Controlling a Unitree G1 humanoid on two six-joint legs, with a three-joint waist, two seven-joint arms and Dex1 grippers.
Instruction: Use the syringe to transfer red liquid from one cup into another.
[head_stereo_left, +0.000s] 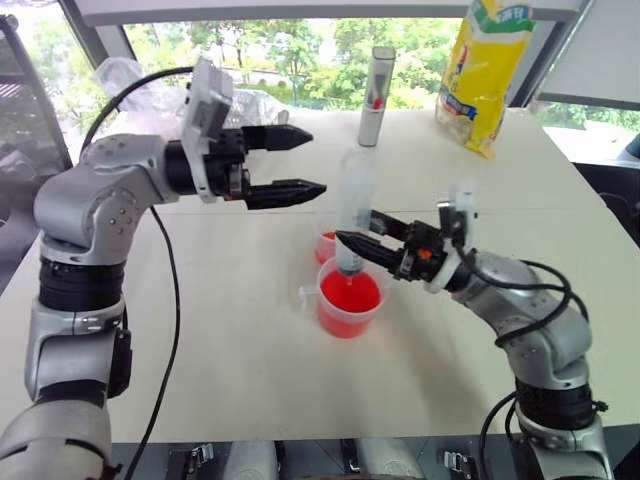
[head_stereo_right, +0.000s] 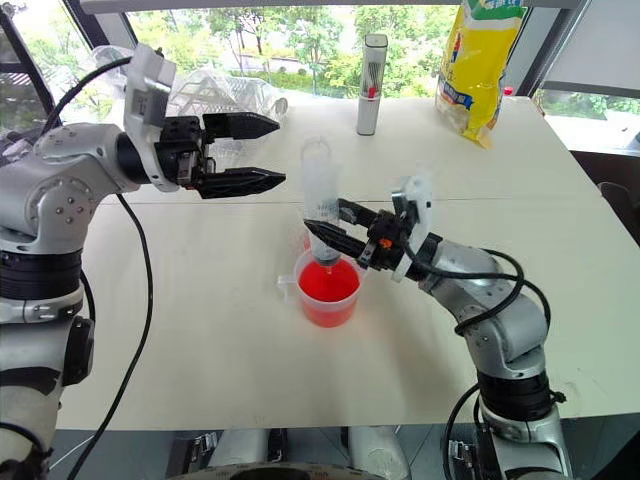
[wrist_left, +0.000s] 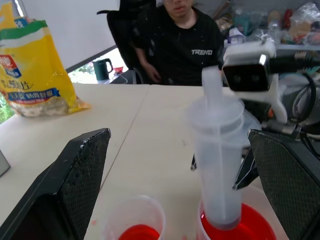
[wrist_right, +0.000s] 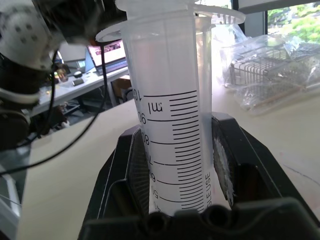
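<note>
The syringe's bottom end sits too shallow in the larger cup, so next my right gripper lowers it before my left gripper takes the syringe's top handle (wrist_left: 212, 81).
The syringe (head_stereo_left: 355, 205) stands upright, its clear barrel empty, with my right gripper (head_stereo_left: 354, 228) shut on its lower half. Its bottom end dips into the red liquid (head_stereo_left: 350, 293) in the larger handled cup (head_stereo_left: 349, 318). The smaller cup (head_stereo_left: 324, 245) stands just behind it on the left, with a little red liquid in it. In the right wrist view the black fingers (wrist_right: 132, 170) clamp the graduated barrel (wrist_right: 170, 130). My left gripper (head_stereo_left: 316, 160) hovers open and level, up and to the left of the syringe's top. Its wrist view looks across at the syringe (wrist_left: 220, 165) and both cups.
A grey upright tube (head_stereo_left: 377, 95) and a yellow bag (head_stereo_left: 487, 70) stand at the table's far side. Crumpled clear plastic (head_stereo_right: 225, 90) lies at the far left. A person in a black shirt (wrist_left: 185, 45) sits beyond the table's right edge.
</note>
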